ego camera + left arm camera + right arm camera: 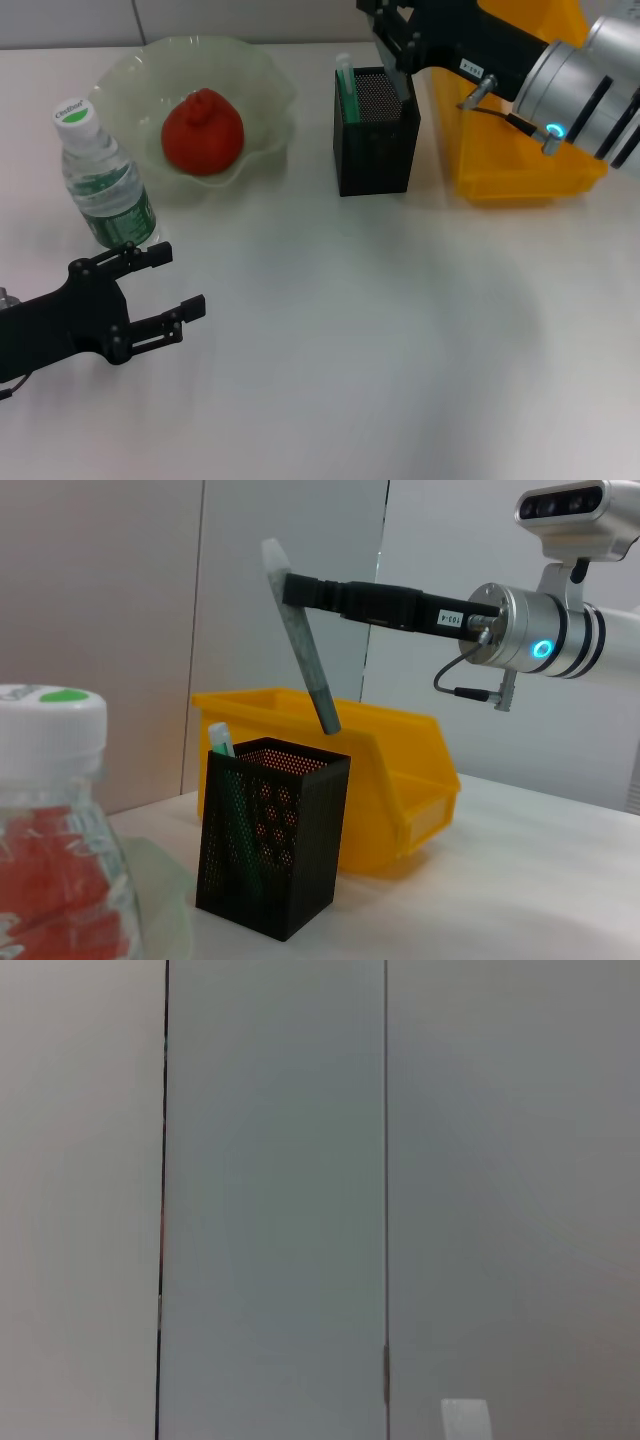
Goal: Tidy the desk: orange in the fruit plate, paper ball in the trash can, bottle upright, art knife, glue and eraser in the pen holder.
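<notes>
The robot's right gripper should release the grey art knife inside the black mesh pen holder (394, 94), across from the green glue. The art knife is now tilted just above the holder's rim.
My right gripper (397, 55) is shut on the grey art knife and holds it tilted, its lower end just above the rim of the black mesh pen holder (375, 150). The green glue stands inside the holder. The orange (203, 132) lies in the pale-green fruit plate (265, 75). To its left the bottle (102, 180) stands upright. My left gripper (175, 282) hovers open just in front of the bottle, holding nothing. The yellow trash can (510, 160) stands right of the holder. The eraser and paper ball are out of view.
The white desk (380, 340) stretches in front of the holder and the plate. A grey panelled wall (270, 1200) fills the right wrist view. The right arm (580, 90) reaches over the trash can.
</notes>
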Robot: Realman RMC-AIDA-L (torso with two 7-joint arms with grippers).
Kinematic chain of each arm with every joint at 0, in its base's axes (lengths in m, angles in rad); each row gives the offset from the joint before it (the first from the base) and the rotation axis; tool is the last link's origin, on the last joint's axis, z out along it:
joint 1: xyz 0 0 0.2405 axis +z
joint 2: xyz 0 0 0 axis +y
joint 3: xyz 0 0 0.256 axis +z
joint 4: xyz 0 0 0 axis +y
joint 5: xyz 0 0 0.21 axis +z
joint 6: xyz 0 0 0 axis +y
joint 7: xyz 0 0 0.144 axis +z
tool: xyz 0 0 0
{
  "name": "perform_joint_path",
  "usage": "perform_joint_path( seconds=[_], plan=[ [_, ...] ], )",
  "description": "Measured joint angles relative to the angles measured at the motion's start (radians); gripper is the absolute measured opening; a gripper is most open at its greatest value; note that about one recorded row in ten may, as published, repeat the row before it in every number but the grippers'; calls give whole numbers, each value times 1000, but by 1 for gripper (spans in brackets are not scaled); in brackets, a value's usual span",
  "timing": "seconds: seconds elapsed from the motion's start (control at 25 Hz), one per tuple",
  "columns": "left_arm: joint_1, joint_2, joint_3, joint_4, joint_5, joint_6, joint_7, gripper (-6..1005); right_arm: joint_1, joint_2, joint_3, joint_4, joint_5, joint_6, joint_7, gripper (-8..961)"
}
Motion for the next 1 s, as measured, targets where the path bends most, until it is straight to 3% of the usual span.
perform_joint_path(
  seconds=[1.0],
  plan=[
    [0, -5, 0, 0, 0, 1, 8, 797, 12, 0, -51, 0, 2, 71, -1, 174]
  ],
)
